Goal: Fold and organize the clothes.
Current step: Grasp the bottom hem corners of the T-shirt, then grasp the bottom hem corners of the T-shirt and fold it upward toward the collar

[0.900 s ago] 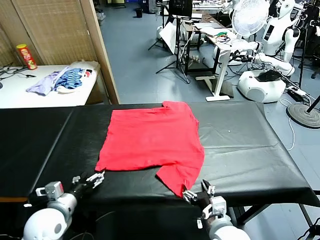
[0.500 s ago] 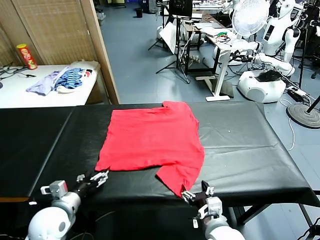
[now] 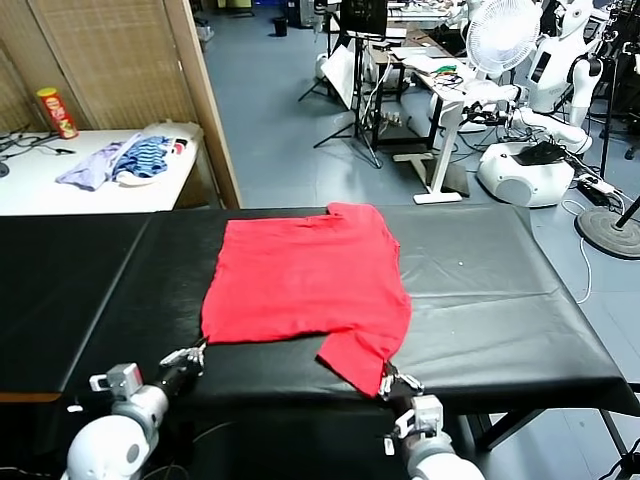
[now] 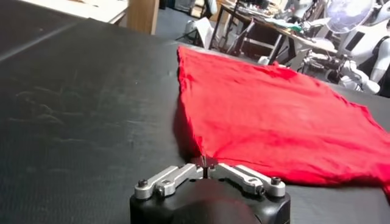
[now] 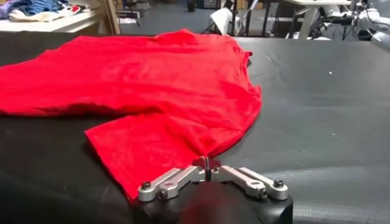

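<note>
My right gripper has hold of the sleeve. I should next bring it in to the red T-shirt and release it at the shirt's right-hand end (image 3: 391,300) (image 5: 239,96), on the side nearest me.
The clothes here are one bright red T-shirt (image 3: 305,280), lying spread on the black table (image 3: 490,290) with one sleeve folded in toward the near edge. My left gripper (image 3: 188,354) is at the shirt's near-left corner and is shut on that corner; the left wrist view shows the red T-shirt (image 4: 274,115) drawn to a point between the closed left gripper (image 4: 204,165). My right gripper (image 3: 393,380) is at the near-right sleeve tip. In the right wrist view the red T-shirt (image 5: 140,79) is pinched in the shut right gripper (image 5: 207,162).
A white side table (image 3: 30,185) at the back left carries lilac and blue-striped garments (image 3: 120,160) and a red can (image 3: 55,112). A wooden post (image 3: 210,110) stands behind the black table. Desks, a fan (image 3: 500,35) and other robots fill the room beyond.
Both grippers have closed from spread fingers onto the shirt's near edge. The left one has drawn in to the near-left corner, and the right one has pinched the sleeve tip.
</note>
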{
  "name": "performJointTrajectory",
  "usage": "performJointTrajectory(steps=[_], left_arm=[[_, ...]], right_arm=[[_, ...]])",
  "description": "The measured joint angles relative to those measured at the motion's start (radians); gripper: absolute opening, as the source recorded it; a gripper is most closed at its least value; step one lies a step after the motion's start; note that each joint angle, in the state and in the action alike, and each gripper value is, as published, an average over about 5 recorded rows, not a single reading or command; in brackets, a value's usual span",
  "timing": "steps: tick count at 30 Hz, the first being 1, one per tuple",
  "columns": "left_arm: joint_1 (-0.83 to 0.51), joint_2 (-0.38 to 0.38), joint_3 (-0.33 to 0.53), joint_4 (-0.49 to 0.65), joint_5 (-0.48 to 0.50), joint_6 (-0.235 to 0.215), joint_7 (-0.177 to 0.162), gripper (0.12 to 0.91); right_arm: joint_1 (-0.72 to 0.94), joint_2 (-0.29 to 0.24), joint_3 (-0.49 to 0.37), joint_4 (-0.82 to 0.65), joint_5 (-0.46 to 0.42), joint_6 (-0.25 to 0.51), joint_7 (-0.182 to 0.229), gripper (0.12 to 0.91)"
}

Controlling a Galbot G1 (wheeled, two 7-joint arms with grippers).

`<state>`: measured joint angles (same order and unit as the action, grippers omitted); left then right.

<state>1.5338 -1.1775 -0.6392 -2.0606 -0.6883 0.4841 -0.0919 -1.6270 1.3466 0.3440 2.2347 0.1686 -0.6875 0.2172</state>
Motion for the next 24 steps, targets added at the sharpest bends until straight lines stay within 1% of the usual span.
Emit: performJointTrajectory(steps=[3,7,9,12,15,18,21,24], left_arm=[[0.046,-0.009,-0.014,-0.056,0.009,0.004,-0.014,0.125],[0.124,-0.012,-0.035,-0.137,0.014,0.002,-0.018,0.125],[0.154,-0.014,-0.044,-0.172,0.013,-0.004,-0.018,0.125],[0.166,-0.017,-0.05,-0.2,0.009,-0.02,-0.019,0.125],[0.145,-0.012,-0.045,-0.202,0.006,-0.04,-0.019,0.125],[0.102,-0.004,-0.033,-0.183,0.015,-0.052,-0.02,0.125],[0.052,0.002,-0.022,-0.151,0.031,-0.055,-0.024,0.125],[0.005,0.008,-0.008,-0.113,0.057,-0.055,-0.023,0.125]], right_arm=[[-0.041,-0.015,0.033,0.052,0.014,0.001,-0.004,0.122],[-0.066,-0.027,0.064,0.09,0.03,0.025,-0.009,0.122],[-0.064,-0.032,0.076,0.093,0.043,0.047,-0.013,0.122],[-0.043,-0.043,0.095,0.081,0.071,0.102,-0.033,0.122],[0.005,-0.058,0.107,0.038,0.103,0.169,-0.054,0.122],[0.081,-0.076,0.105,-0.026,0.142,0.218,-0.067,0.122],[0.176,-0.095,0.089,-0.095,0.163,0.243,-0.082,0.122],[0.269,-0.107,0.065,-0.162,0.165,0.256,-0.097,0.122]])
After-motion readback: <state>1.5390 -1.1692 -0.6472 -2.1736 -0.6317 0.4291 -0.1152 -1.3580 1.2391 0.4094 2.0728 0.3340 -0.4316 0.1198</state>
